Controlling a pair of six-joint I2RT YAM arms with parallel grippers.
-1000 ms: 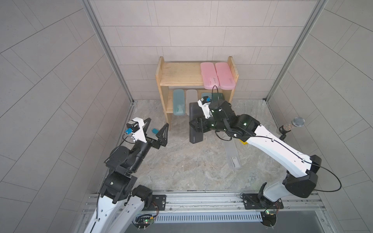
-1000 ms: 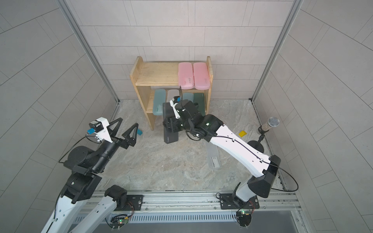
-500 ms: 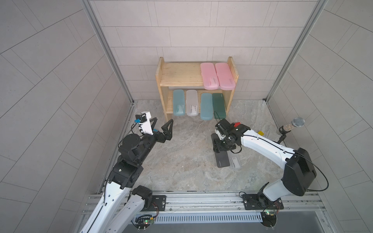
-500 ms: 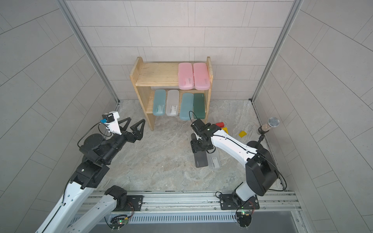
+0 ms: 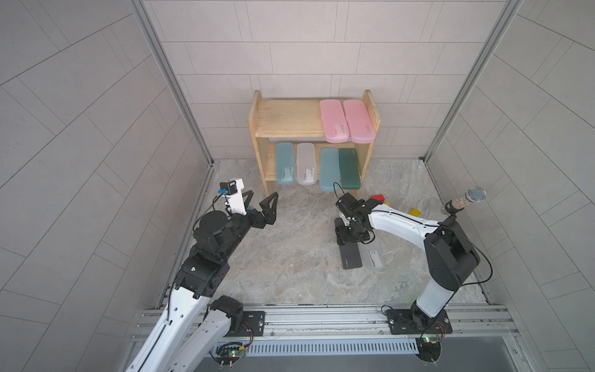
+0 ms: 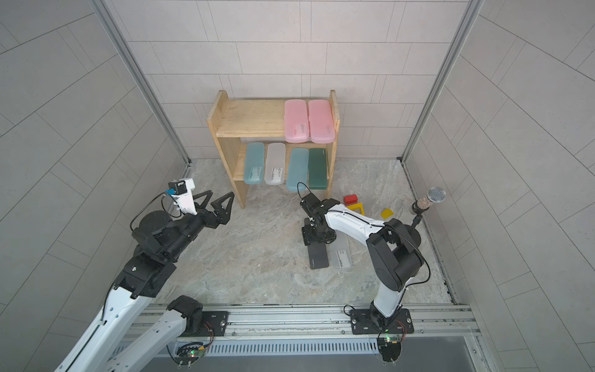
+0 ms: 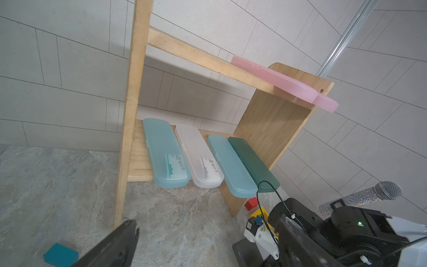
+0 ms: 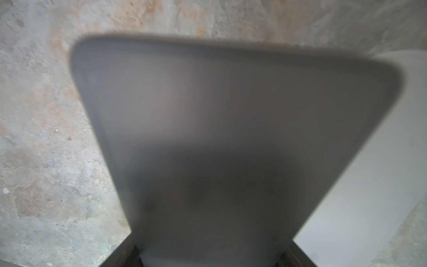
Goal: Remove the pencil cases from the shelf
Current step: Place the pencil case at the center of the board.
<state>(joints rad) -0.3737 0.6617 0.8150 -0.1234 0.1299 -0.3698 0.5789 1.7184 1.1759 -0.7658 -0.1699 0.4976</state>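
Note:
I will release the black case with my right gripper on the floor, snug (image 5: 359, 244) against the frosted white case lying there.
The pine shelf (image 5: 289, 117) stands at the back wall. Two pink pencil cases (image 5: 335, 120) lie on its top tier at the right. On the lower tier lie a teal case (image 5: 285, 162), a frosted white one (image 5: 306, 162), another teal one (image 5: 330, 169) and a dark green one (image 5: 349, 167). My right gripper (image 5: 352, 233) is shut on one end of a black case (image 5: 349, 257), low at the floor beside a frosted white case (image 5: 373, 257) lying there. The black case fills the right wrist view (image 8: 231, 138). My left gripper (image 5: 261, 195) hangs open and holds nothing, in front of the shelf's left post.
A red block (image 5: 378, 197) and a yellow piece (image 5: 415, 212) lie on the floor right of the shelf. A microphone (image 5: 467, 199) stands at the right wall. A small teal block (image 7: 61, 255) lies under my left gripper. Tiled walls close in three sides.
My right arm carried the black case from the shelf front back to the floor beside the white case. My left arm moved forward toward the shelf, still open.

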